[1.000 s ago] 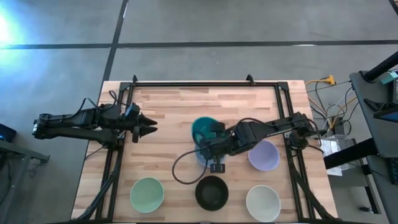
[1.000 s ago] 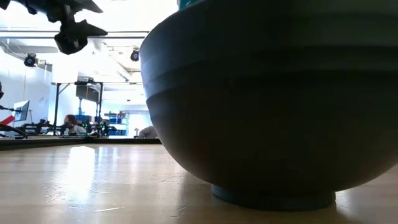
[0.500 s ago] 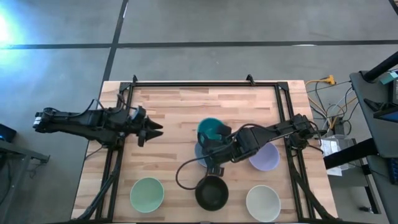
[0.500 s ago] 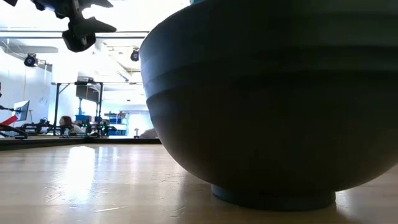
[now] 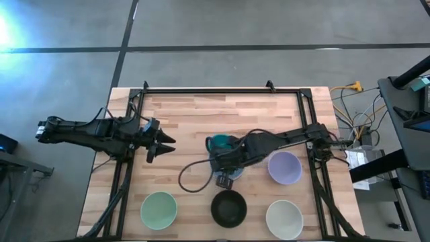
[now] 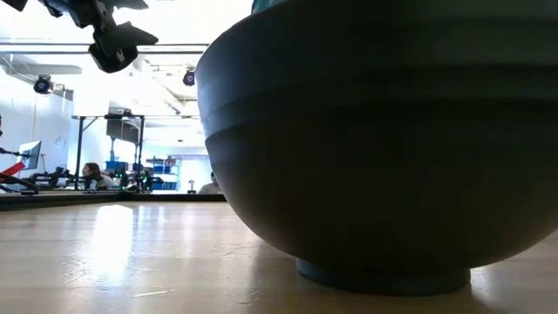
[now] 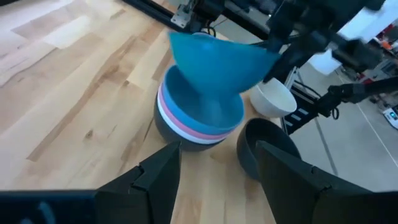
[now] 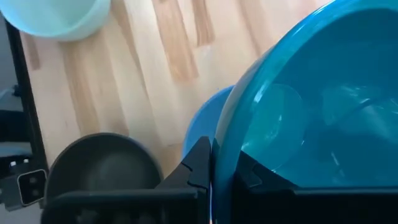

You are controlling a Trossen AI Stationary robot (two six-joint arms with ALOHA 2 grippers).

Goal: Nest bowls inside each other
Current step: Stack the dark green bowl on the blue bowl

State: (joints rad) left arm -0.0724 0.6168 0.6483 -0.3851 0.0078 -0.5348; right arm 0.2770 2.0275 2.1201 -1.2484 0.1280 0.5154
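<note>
The teal bowl slants over the blue bowl; my right gripper needs to release it, then close at the teal bowl's rim (image 8: 232, 129) to level it.
My right gripper (image 5: 224, 152) reaches in from the table's right and is shut on the teal bowl (image 7: 214, 62), which it holds tilted just above the stack (image 7: 199, 118). That stack sits mid-table: a blue bowl on top, then pink, then white, then a black one at the bottom. My left gripper (image 5: 164, 142) hovers open above the table's left part, pointing at the stack. The pale green bowl (image 5: 158, 209), a black bowl (image 5: 228, 208) and a white bowl (image 5: 283, 218) stand along the near edge. The lavender bowl (image 5: 284, 167) stands right of the stack. My right gripper pinches the teal bowl's rim (image 8: 227, 140), with one finger (image 8: 199, 163) outside the wall and the other inside the hollow. The bowl is lifted clear and tipped. Its foot (image 7: 214, 111) points down toward the blue bowl (image 8: 208, 118) below.
In the low view the near-edge black bowl (image 6: 384, 139) fills most of the picture. A metal frame (image 5: 222, 90) runs along the table's far and side edges. Bare wood lies on the far half and between my left gripper and the stack. People sit in the room behind.
My left gripper has moved a little toward the table's right, nearer the stack, and has stayed open. My right gripper has swung the teal bowl slightly right, then back left above the stack, and the bowl is tipped more than before.
</note>
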